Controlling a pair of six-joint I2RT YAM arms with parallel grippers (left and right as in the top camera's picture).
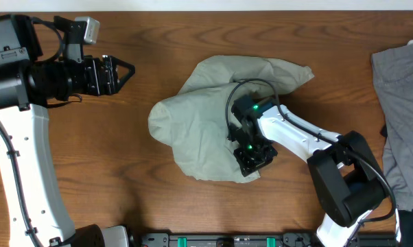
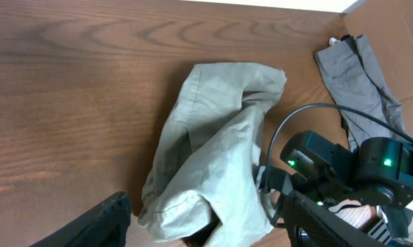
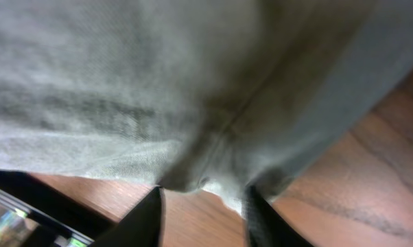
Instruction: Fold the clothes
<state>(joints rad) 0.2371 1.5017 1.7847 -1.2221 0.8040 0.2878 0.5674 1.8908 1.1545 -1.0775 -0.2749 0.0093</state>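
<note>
My right gripper is open at the bunched edge and has nothing held in its fingers yet, so next it should grab the hem [image 1: 246, 178] close by and pull the crumpled clothes open before folding.
The clothes [image 1: 206, 123], a pale khaki-green pair of shorts, lie crumpled in a heap at the middle of the wooden table. My right gripper [image 1: 253, 159] is down at the heap's near right edge. In the right wrist view its dark fingers [image 3: 151, 219] stand apart, with a bunched fold of the clothes' [image 3: 193, 82] hem lying loose at the tips [image 3: 203, 206]. My left gripper [image 1: 127, 71] hovers open over bare wood, well left of the heap. In the left wrist view the clothes [image 2: 213, 158] lie beyond its spread fingers [image 2: 103, 219], and nothing is between them.
Darker grey garments [image 1: 402, 103] lie piled at the table's right edge and also show in the left wrist view [image 2: 361, 82]. The right arm's white link and black cable [image 1: 289, 127] reach over the heap's right side. Bare wood [image 1: 90, 158] stretches left of the heap.
</note>
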